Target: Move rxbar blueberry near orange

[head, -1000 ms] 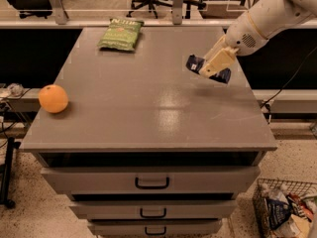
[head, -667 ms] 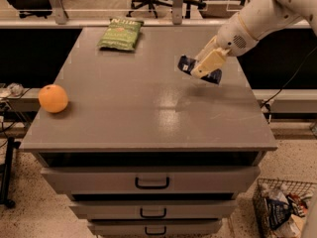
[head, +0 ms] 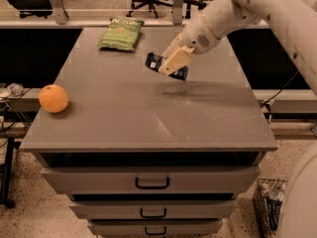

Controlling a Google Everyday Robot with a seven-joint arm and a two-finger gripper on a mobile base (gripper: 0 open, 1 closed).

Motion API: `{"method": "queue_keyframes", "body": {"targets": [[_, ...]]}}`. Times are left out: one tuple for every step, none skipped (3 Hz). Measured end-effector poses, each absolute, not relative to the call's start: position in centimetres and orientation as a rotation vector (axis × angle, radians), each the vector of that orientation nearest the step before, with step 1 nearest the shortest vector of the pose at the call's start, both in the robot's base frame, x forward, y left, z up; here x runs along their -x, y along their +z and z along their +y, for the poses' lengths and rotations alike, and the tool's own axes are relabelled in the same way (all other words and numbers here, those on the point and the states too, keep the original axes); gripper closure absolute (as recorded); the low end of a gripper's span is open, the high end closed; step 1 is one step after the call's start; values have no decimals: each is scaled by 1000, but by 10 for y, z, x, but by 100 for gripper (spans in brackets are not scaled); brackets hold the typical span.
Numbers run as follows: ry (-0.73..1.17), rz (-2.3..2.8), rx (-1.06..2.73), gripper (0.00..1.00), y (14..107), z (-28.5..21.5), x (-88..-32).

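The robot's gripper should release the rxbar blueberry on the cabinet top just beside the orange (head: 100, 98), toward the middle. The rxbar is now held above the top's middle-back.
The rxbar blueberry (head: 154, 62), a dark navy wrapper, is held in the air above the middle-back of the grey cabinet top (head: 148, 118). My gripper (head: 171, 63) is shut on it, with its tan fingers (head: 176, 59) covering the bar's middle; the bar's ends stick out left and lower right. The orange (head: 53, 98) sits at the left edge of the top, well left of the gripper and nearer the front.
A green chip bag (head: 121, 33) lies at the back left of the top. Drawers with dark handles (head: 152, 183) are below the front edge. A wire basket (head: 270, 207) stands on the floor at the right. Office chairs stand behind.
My gripper has carried the bar leftward across the top, from the right side toward the middle. The orange and the chip bag have not moved.
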State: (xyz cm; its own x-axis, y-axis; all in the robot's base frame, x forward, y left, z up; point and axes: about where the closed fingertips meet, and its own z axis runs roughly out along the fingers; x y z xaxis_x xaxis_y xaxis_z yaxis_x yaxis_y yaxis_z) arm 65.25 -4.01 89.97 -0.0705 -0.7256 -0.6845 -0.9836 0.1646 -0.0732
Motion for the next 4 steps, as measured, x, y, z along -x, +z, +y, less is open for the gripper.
{"method": "queue_keyframes", "body": {"targets": [[580,1791,1661,100,900,-4,-655],[604,1747,1699,100,897,22,-654],[663,1696,1769,100,885,57,-641],[707,1656,1826,100,871,90,-630]]}}
